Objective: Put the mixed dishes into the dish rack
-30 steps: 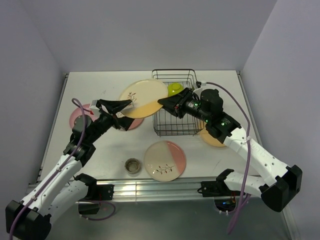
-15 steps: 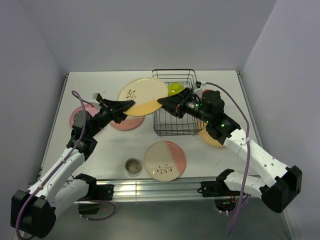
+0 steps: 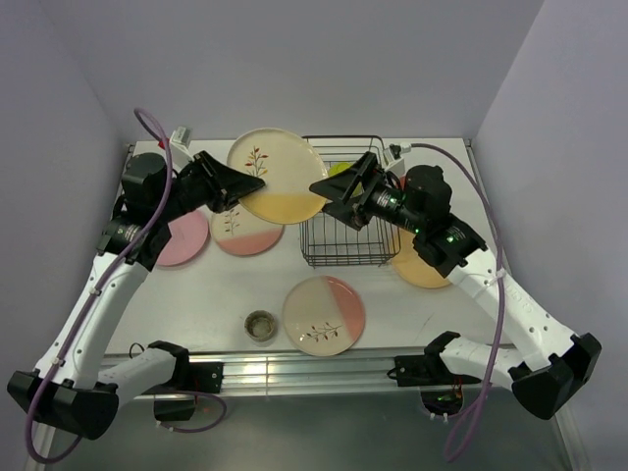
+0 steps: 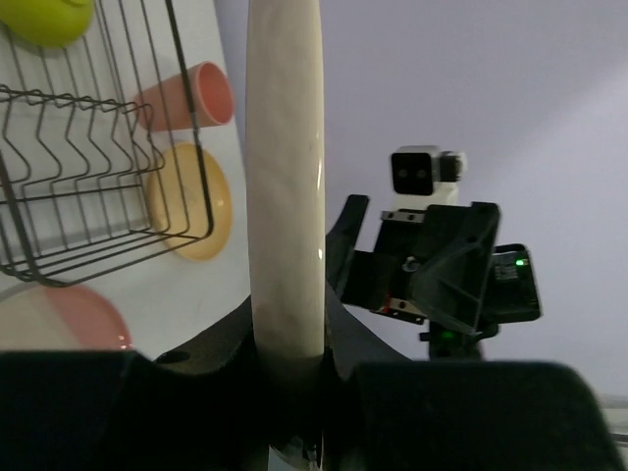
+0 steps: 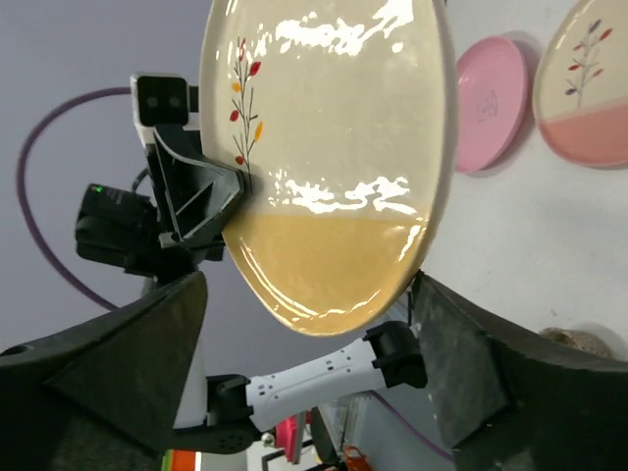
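Note:
Next, the left gripper releases the cream-and-yellow plate, standing upright inside the wire rack's end [image 3: 307,213] closest to the pink plate.
The cream-and-yellow plate [image 3: 278,175] with a leaf sprig hangs tilted in the air, left of the dish rack [image 3: 343,235]. My left gripper [image 3: 250,184] is shut on its left rim; in the left wrist view the plate [image 4: 286,177] stands edge-on between the fingers [image 4: 339,324]. My right gripper [image 3: 322,203] is open at the plate's right rim, fingers [image 5: 128,373] spread wide and clear of the plate [image 5: 334,167]. A lime-green bowl [image 4: 44,15] lies in the black wire rack [image 4: 98,231].
On the table lie a pink plate [image 3: 184,238], a cream-and-pink plate [image 3: 245,234], another cream-and-pink plate [image 3: 325,314], a tiny grey cup [image 3: 260,324] and an orange-yellow plate [image 3: 422,267]. A salmon-pink tumbler [image 4: 191,95] stands upright beyond the rack.
My left gripper shut on the plate's left rim, then the right gripper opened and let go. The left arm has risen and carries the plate higher and more upright.

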### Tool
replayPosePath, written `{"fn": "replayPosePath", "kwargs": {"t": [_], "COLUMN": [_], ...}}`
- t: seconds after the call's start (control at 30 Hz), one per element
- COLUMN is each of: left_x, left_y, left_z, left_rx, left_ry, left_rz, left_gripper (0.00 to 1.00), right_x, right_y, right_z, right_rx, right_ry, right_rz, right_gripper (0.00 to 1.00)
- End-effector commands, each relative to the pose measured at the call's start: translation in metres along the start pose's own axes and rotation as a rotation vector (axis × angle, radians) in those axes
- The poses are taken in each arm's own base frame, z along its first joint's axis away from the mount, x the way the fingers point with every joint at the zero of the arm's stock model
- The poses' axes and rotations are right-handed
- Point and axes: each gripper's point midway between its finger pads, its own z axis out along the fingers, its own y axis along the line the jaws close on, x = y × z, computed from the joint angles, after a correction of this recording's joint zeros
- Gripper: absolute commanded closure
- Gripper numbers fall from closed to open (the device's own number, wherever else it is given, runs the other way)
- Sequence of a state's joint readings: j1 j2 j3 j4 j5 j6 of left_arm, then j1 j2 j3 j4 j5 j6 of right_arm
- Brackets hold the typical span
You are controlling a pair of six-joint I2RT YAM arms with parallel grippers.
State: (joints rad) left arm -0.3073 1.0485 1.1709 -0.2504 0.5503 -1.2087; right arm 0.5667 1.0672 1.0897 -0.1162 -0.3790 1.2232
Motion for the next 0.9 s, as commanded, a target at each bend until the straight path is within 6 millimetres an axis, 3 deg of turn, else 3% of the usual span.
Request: {"fn": "replayPosePath", "kwargs": {"t": [0.0,0.07,0.13,0.2,0.23,0.27,0.3,0.33,0.37,0.43,0.47,0.63,0.67,0.7,0.73,0.8,0.87], "left_x": [-0.008,-0.013,-0.013,-0.017,-0.009,-0.015,-0.015,-0.001,-0.006,0.004,0.002,-0.001,-0.002,0.007,-0.003,0.008,0.005], "left_y": [-0.015,-0.02,-0.01,-0.017,-0.01,-0.023,-0.021,-0.002,-0.016,-0.009,-0.018,-0.01,-0.017,-0.018,-0.017,-0.006,-0.004], "left_z": [-0.005,-0.003,0.004,0.007,0.014,0.015,0.019,0.029,0.03,0.043,0.045,0.063,0.059,0.062,0.068,0.074,0.076], "left_rx": [0.009,0.011,-0.037,-0.053,-0.088,-0.096,-0.125,-0.217,-0.221,-0.269,-0.265,-0.421,-0.435,-0.441,-0.489,-0.547,-0.593], "left_ry": [-0.008,-0.015,0.012,0.007,0.048,0.019,0.026,0.093,0.075,0.113,0.096,0.08,0.072,0.102,0.056,0.082,0.044], "left_rz": [0.203,0.226,0.246,0.297,0.297,0.333,0.372,0.351,0.379,0.415,0.432,0.524,0.536,0.554,0.576,0.598,0.623], "left_gripper": [1.0,1.0,1.0,1.0,1.0,1.0,1.0,1.0,1.0,1.0,1.0,1.0,1.0,1.0,1.0,1.0,1.0], "right_x": [-0.014,-0.015,-0.017,-0.023,-0.025,-0.025,-0.032,-0.035,-0.035,-0.039,-0.039,-0.038,-0.039,-0.039,-0.04,-0.042,-0.042], "right_y": [0.018,0.006,0.0,-0.008,-0.011,-0.013,-0.015,-0.017,-0.018,-0.02,-0.021,-0.026,-0.029,-0.03,-0.03,-0.031,-0.033], "right_z": [-0.018,-0.021,-0.025,-0.037,-0.041,-0.052,-0.058,-0.063,-0.074,-0.085,-0.093,-0.113,-0.12,-0.123,-0.127,-0.135,-0.143], "right_rx": [0.008,0.068,0.097,0.158,0.181,0.218,0.249,0.275,0.304,0.34,0.352,0.39,0.408,0.416,0.424,0.442,0.458], "right_ry": [-0.057,-0.059,-0.07,-0.112,-0.126,-0.134,-0.174,-0.187,-0.191,-0.222,-0.227,-0.253,-0.27,-0.276,-0.284,-0.304,-0.315], "right_rz": [-0.106,-0.101,-0.121,-0.16,-0.181,-0.217,-0.238,-0.258,-0.29,-0.32,-0.33,-0.363,-0.368,-0.371,-0.376,-0.383,-0.39], "right_gripper": [0.04,0.02,0.02,0.02,0.02,0.02,0.02,0.02,0.02,0.02,0.02,0.02,0.02,0.02,0.02,0.02,0.03]}}
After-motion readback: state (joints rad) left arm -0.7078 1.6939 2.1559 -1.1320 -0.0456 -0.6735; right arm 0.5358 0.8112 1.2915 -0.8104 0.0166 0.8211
